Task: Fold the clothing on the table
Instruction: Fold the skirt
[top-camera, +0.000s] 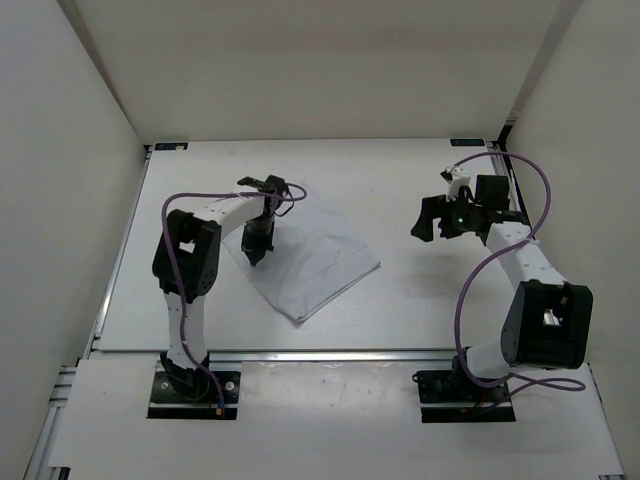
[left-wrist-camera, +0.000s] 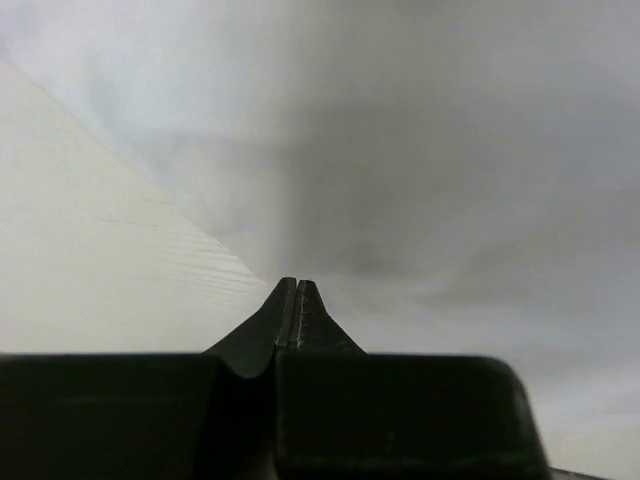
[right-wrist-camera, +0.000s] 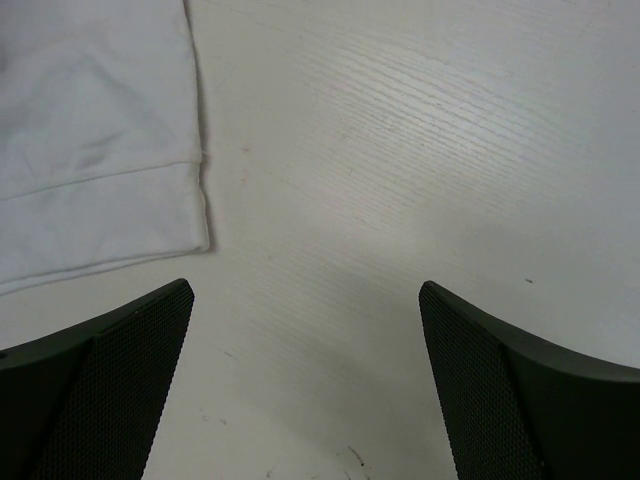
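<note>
The white clothing has a hemmed corner (top-camera: 377, 264) (right-wrist-camera: 203, 244) that is the one nearest to my right gripper. Next, I close my right gripper on that corner.
The clothing (top-camera: 312, 262) is a plain white rectangle lying askew on the table (top-camera: 400, 180), left of centre. My left gripper (top-camera: 255, 257) points straight down onto its left edge. In the left wrist view the left gripper (left-wrist-camera: 296, 283) has its jaws pressed together, and the blurred grey clothing (left-wrist-camera: 450, 180) runs right into the tips, beside bare table (left-wrist-camera: 80, 250). My right gripper (top-camera: 432, 222) hovers open at the right, well clear of the fabric. Between the right gripper's (right-wrist-camera: 305, 290) wide jaws lies only bare table (right-wrist-camera: 400, 150), with a hemmed corner of the clothing (right-wrist-camera: 90, 150) at upper left.
White walls (top-camera: 60, 150) enclose the table on the left, back and right. A metal rail (top-camera: 350, 353) runs along the near edge, just ahead of both arm bases. Purple cables (top-camera: 545, 195) loop off each arm.
</note>
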